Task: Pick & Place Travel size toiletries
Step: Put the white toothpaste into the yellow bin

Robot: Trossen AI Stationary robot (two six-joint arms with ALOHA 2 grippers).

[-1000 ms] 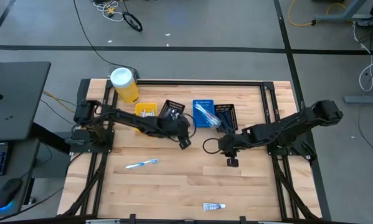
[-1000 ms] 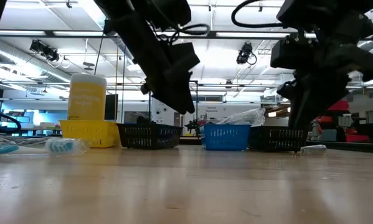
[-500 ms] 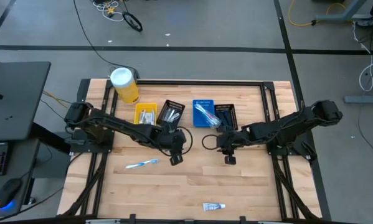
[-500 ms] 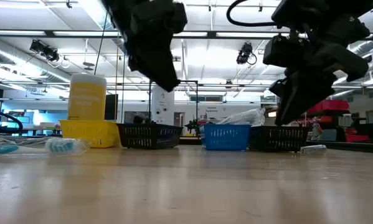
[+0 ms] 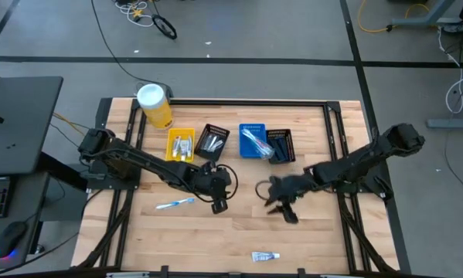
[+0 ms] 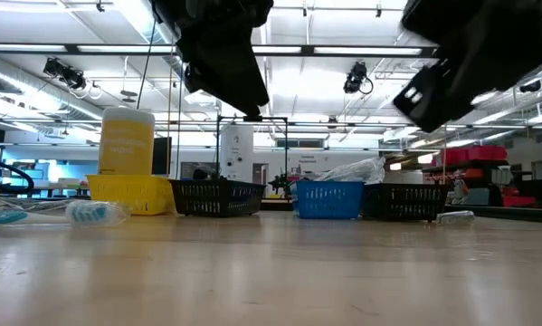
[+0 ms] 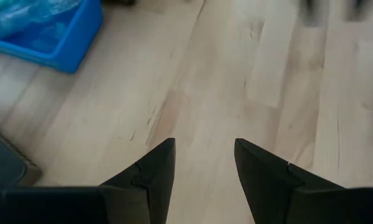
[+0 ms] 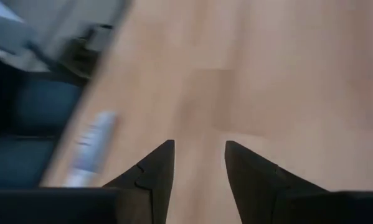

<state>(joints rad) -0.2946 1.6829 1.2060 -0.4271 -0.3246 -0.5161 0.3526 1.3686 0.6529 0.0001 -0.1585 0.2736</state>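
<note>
Next, my right gripper closes on the cap point(image 5: 276, 255) point(image 8: 78, 179) of the small white tube that lies near the near edge of the table.
A light-blue toothbrush point(image 5: 175, 204) lies flat on the wooden table, left of centre; its wrapped head point(image 6: 90, 212) shows in the low view. A small white tube point(image 5: 265, 255) lies near the table's near edge and appears blurred in the right wrist view point(image 8: 89, 149). More toiletries fill the bins at the far side. My left gripper point(image 5: 218, 202) hovers open just right of the toothbrush, over bare wood point(image 7: 203, 144). My right gripper point(image 5: 289, 215) hangs open above the table's middle point(image 8: 198, 146), with the tube farther toward the near edge. Neither holds anything.
A row of small bins stands at the far side: yellow point(image 5: 180, 144), black point(image 5: 212, 140), blue point(image 5: 253, 141) and black point(image 5: 281, 145). A tall yellow canister with a white lid point(image 5: 154, 106) stands at the far left corner. Bare wood lies between the two grippers and the near edge.
My left gripper has drawn back from the bins toward the near edge, ending beside the toothbrush. My right gripper has also swung toward the near edge, moving fast enough to blur. The toothbrush and the tube have stayed where they were.
</note>
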